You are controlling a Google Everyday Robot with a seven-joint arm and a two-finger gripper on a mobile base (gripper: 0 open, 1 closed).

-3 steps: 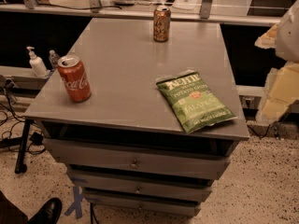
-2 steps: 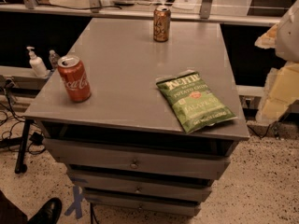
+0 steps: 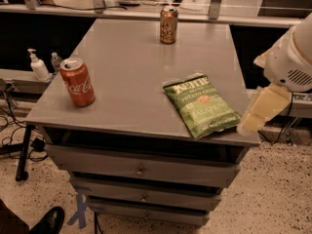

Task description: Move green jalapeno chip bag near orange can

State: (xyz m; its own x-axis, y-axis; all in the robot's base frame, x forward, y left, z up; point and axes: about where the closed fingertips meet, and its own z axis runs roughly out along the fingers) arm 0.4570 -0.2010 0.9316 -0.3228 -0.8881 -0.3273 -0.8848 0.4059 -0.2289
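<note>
Next, I close my gripper on the front corner (image 3: 230,115) of the green jalapeno chip bag, the corner nearest to my gripper.
The green jalapeno chip bag (image 3: 201,106) lies flat on the grey table (image 3: 126,77), near its front right corner. The orange can (image 3: 168,25) stands upright at the table's far edge, a little right of centre and well apart from the bag. My gripper (image 3: 256,116) hangs on the pale arm at the right edge of the view. Its lower end is just beside the bag's right front corner, at the table's edge. It holds nothing that I can see.
A red Coca-Cola can (image 3: 77,82) stands near the table's left front edge. The table has drawers (image 3: 140,169) below. A soap dispenser (image 3: 37,65) stands on a low shelf at the left. A counter with clutter runs behind. A shoe (image 3: 48,222) shows at the bottom left.
My arm has moved left and down from the right edge, toward the bag's right side. The bag and both cans have not moved.
</note>
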